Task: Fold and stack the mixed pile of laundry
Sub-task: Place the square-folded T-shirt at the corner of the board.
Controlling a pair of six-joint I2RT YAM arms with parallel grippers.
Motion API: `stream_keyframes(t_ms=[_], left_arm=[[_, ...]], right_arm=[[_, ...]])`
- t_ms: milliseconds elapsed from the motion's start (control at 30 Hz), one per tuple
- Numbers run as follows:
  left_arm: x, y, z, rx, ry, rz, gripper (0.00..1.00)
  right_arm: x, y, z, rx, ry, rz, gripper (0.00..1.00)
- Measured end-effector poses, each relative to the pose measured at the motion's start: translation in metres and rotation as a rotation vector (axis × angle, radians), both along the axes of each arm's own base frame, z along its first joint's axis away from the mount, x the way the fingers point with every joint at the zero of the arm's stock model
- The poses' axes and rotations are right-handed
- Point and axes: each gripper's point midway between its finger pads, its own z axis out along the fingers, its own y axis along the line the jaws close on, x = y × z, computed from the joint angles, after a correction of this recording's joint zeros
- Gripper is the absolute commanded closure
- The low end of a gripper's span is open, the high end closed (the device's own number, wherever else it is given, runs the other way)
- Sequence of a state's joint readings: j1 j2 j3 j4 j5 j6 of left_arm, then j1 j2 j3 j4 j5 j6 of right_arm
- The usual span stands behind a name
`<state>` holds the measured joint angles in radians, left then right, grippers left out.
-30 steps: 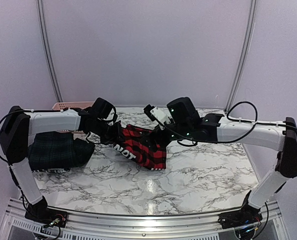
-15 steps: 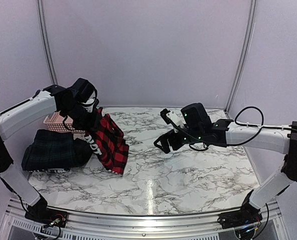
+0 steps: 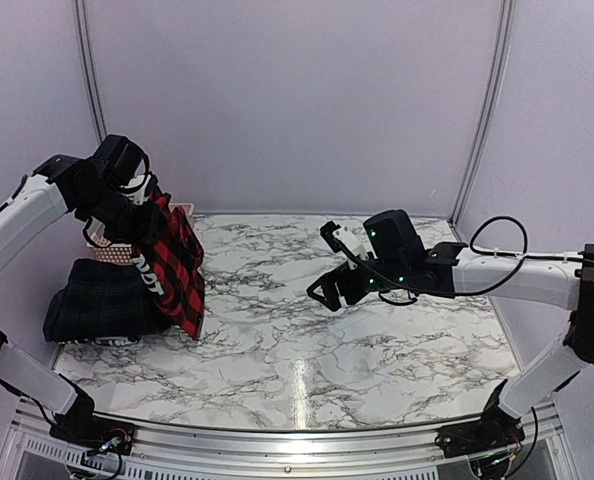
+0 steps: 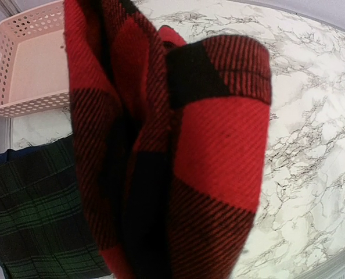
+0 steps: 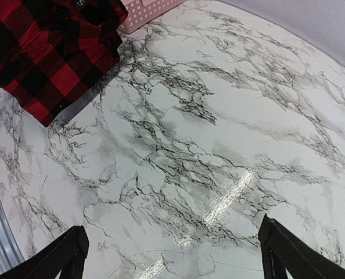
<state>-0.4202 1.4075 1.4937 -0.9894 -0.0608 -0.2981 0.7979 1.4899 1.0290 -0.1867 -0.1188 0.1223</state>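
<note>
Next, I set the red-and-black checked shirt on the folded dark green plaid garment [image 3: 105, 284] [image 4: 30, 189], toward the pink basket, using my left gripper.
My left gripper [image 3: 145, 218] is raised at the far left and shut on the red-and-black checked shirt [image 3: 174, 268], which hangs down with white lettering along one edge. In the left wrist view the shirt [image 4: 207, 145] fills the middle of the frame and hides the fingers. Under it, at the table's left, lies a folded dark green plaid garment [image 3: 102, 300] [image 4: 33, 221] with a navy edge [image 4: 10, 156] showing beside it. My right gripper [image 3: 332, 282] [image 5: 172, 256] hovers open over bare marble near the middle, holding nothing. The right wrist view shows the shirt [image 5: 50, 52] at top left.
A pink lattice basket [image 3: 105, 251] [image 4: 27, 64] [image 5: 143, 11] stands at the back left, behind the green garment and the hanging shirt. The marble table [image 3: 377, 350] ends at a metal rail along the near edge. Pale walls enclose the back and sides.
The left arm has lifted the checked shirt off the table's middle and carried it up and left over the green garment. The right gripper has drawn back to the right, away from the shirt.
</note>
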Motion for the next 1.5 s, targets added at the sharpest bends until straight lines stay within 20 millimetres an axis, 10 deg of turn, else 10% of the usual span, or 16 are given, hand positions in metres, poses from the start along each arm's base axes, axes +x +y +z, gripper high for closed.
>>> stream_keyframes(t_ms=[400,700,1133,1367,1500], left_arm=[[0.000,0.059,0.034,0.008,-0.048,0.129,1.00],[-0.022,0.145,-0.018,0.191,0.080,0.315,1.00],[-0.014,0.219,-0.070,0.348,0.203,0.312,0.98],[-0.008,0.249,-0.099,0.519,0.296,0.333,0.51],[-0.003,0.271,-0.094,0.631,0.310,0.398,0.07]], right_arm=[[-0.001,0.001,0.000,-0.007,-0.009,0.017,0.02],[-0.004,0.007,-0.012,-0.010,0.023,0.046,0.01],[-0.007,0.011,-0.027,-0.034,0.069,0.077,0.02],[-0.006,0.016,-0.027,-0.028,0.078,0.088,0.01],[-0.004,0.019,-0.029,-0.033,0.088,0.094,0.01]])
